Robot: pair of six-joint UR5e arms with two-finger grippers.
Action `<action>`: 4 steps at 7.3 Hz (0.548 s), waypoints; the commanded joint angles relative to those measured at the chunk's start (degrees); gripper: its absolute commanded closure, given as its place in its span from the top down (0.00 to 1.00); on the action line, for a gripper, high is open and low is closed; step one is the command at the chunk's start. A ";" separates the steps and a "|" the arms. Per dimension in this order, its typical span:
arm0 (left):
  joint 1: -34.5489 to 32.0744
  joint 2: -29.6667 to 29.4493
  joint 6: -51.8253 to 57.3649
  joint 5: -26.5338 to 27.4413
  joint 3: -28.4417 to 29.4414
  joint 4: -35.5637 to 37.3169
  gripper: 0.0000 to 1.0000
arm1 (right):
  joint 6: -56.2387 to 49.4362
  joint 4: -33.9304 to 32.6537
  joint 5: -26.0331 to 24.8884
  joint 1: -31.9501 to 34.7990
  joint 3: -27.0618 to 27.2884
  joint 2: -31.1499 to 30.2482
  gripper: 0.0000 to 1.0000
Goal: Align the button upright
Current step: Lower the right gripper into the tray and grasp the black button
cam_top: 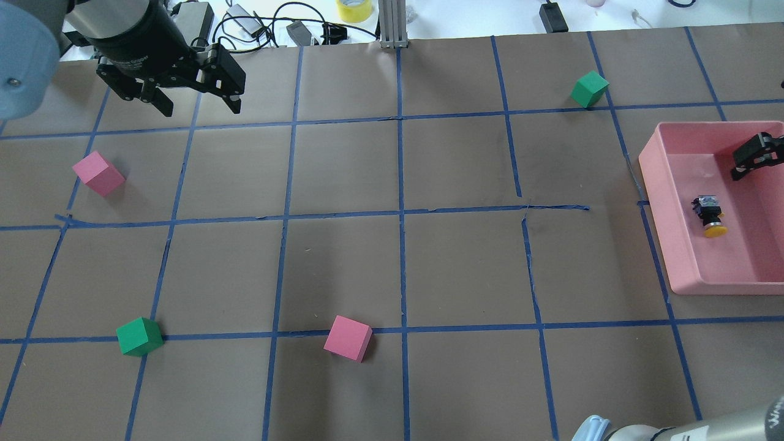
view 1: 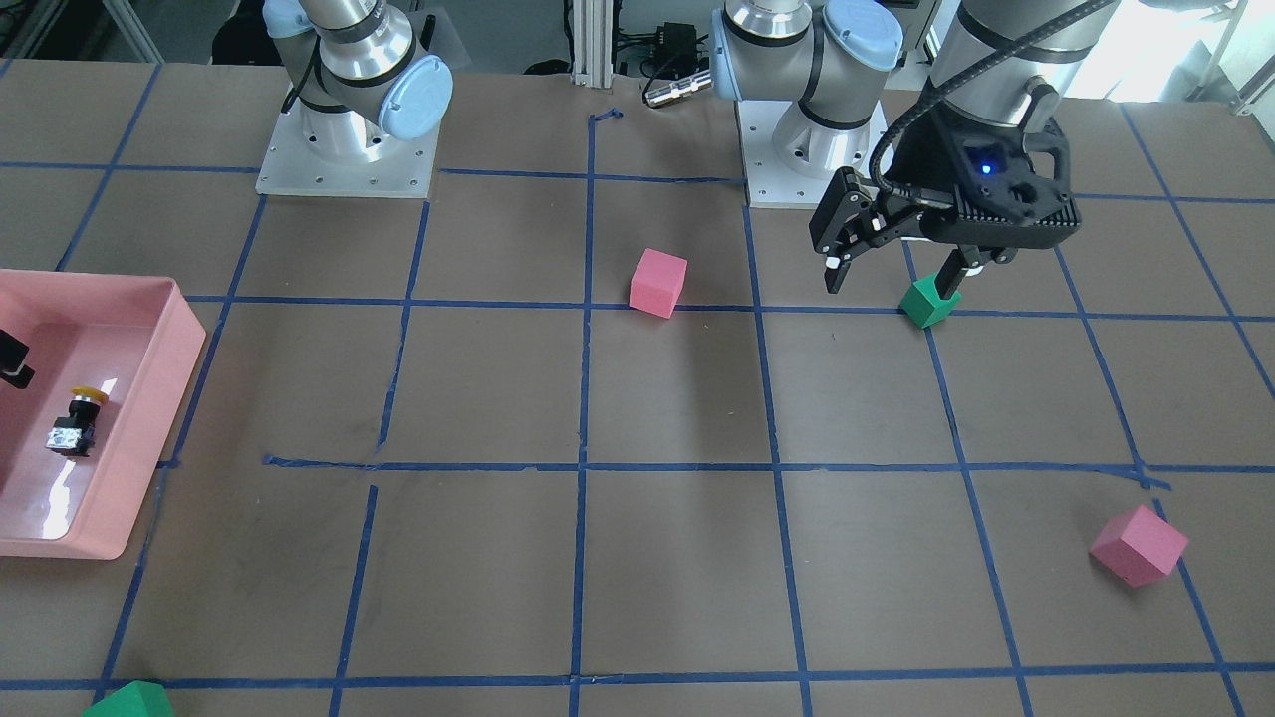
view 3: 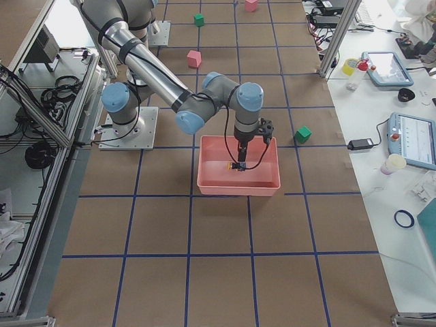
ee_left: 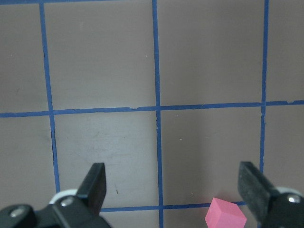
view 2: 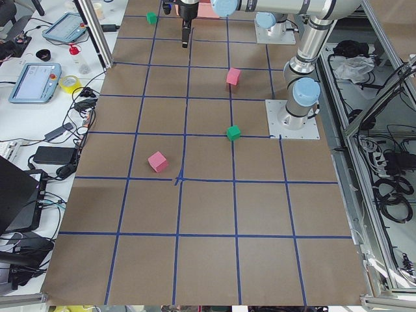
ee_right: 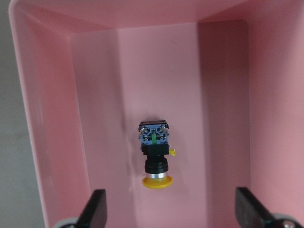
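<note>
The robot's right gripper needs to close on the black middle (view 1: pixel 79 420) (ee_right: pixel 155 152) of the button, between the button's blue end and its yellow cap.
The button (ee_right: pixel 155 154) lies on its side on the floor of the pink tray (ee_right: pixel 47 118), its yellow cap towards the bottom of the right wrist view. It also shows in the overhead view (cam_top: pixel 709 215) and the front view (view 1: pixel 78 418). My right gripper (ee_right: pixel 171 199) is open above the tray, its fingers spread wide on either side of the button, not touching it; it also shows in the overhead view (cam_top: pixel 750 159). My left gripper (cam_top: pixel 202 109) is open and empty above the table at the far left.
The tray (cam_top: pixel 658 184) sits on the table's right part. Two pink cubes (cam_top: pixel 98 173) (cam_top: pixel 348 338) and two green cubes (cam_top: pixel 139 336) (cam_top: pixel 589 89) lie scattered on the brown, blue-taped table. Cables and a tape roll lie beyond the far edge.
</note>
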 commanded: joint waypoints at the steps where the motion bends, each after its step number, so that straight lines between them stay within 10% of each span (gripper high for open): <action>1: 0.08 0.27 -0.01 0.14 -0.06 0.01 1.00 | -0.19 -1.95 0.01 -0.25 1.58 1.95 0.95; 4: 0.17 0.36 -0.01 -0.12 -0.06 0.09 1.00 | -0.10 -6.24 0.36 -0.25 1.94 4.58 0.95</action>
